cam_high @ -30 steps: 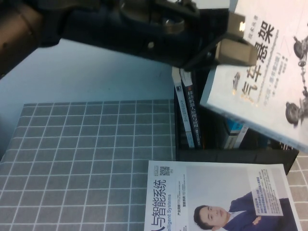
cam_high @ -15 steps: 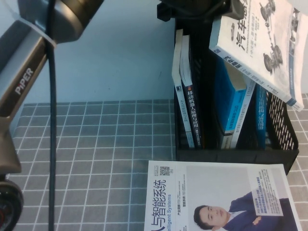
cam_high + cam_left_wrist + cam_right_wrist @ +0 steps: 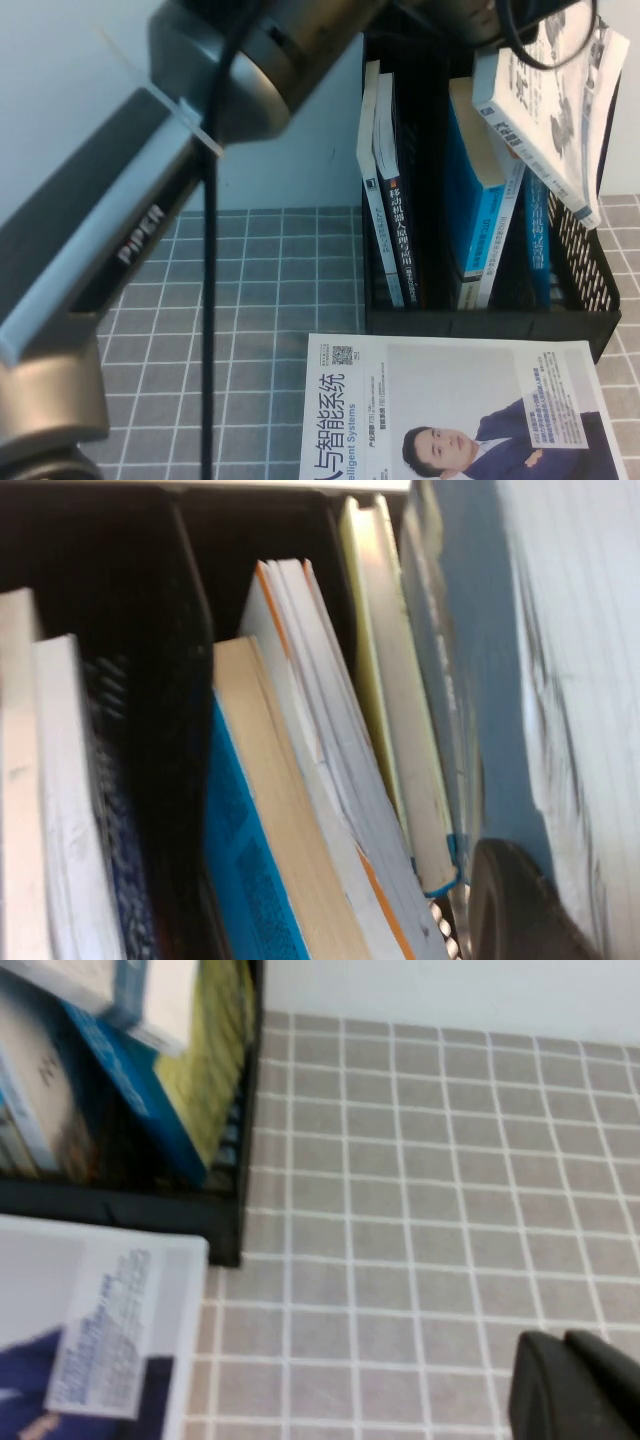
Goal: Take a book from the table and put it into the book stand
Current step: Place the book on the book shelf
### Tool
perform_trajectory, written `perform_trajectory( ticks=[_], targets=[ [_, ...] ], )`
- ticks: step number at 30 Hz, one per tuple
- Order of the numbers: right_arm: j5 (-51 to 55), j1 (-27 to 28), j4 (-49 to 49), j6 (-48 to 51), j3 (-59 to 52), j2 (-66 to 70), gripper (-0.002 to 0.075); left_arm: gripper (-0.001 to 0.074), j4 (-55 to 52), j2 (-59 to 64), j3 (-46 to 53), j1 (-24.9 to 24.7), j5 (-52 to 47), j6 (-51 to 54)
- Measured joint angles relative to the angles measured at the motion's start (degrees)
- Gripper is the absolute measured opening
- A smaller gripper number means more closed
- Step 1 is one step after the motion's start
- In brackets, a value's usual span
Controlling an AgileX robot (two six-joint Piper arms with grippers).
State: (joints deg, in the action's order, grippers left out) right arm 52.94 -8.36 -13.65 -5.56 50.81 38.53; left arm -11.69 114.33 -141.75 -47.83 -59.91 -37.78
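Observation:
My left gripper is going to let go of the white book, now tilted over the stand's slots, between the outermost blue book and the stand's mesh side [image 3: 569, 297].
The white book [image 3: 560, 90] with black title and grey car-part pictures hangs tilted over the right slots of the black book stand [image 3: 480, 322]; its lower edge is still above the books standing there. My left gripper [image 3: 478, 14] is at the top edge of the high view, shut on the book's upper part. In the left wrist view the book's cover [image 3: 590, 680] fills one side, pressed by a dark finger [image 3: 510, 900], above the stand's slots [image 3: 170, 680]. My right gripper [image 3: 575, 1390] is shut and empty, low over the table [image 3: 420, 1210], to the right of the stand.
The stand holds two thin books [image 3: 385, 200] in a left slot and blue books [image 3: 470, 200] in the right slots. A white book showing a suited man [image 3: 450, 410] lies flat on the grid cloth [image 3: 280, 270] before the stand. My left arm [image 3: 110, 240] crosses the left foreground.
My left arm has turned the book from tilted flat above the stand to steeper but still tilted, with its lower edge above the right slots.

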Motion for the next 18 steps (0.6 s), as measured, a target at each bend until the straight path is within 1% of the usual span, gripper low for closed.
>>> perform_trajectory(
  ticks=[4,8,18],
  targets=[
    [-4.6,0.0,3.5,0.0,0.0,0.0,-0.0004,0.0112,-9.2,0.4,0.0,-3.6,-1.3,-8.2],
    [-7.2,0.0,4.5,0.0,0.0,0.0,-0.0004,0.0112,-14.3,0.6,0.0,-6.2,-2.3,-11.3],
    [-8.8,0.0,4.6,0.5,0.0,0.1,-0.0004,0.0111,-16.6,3.4,-0.4,-6.8,-0.7,-14.3]
  ],
)
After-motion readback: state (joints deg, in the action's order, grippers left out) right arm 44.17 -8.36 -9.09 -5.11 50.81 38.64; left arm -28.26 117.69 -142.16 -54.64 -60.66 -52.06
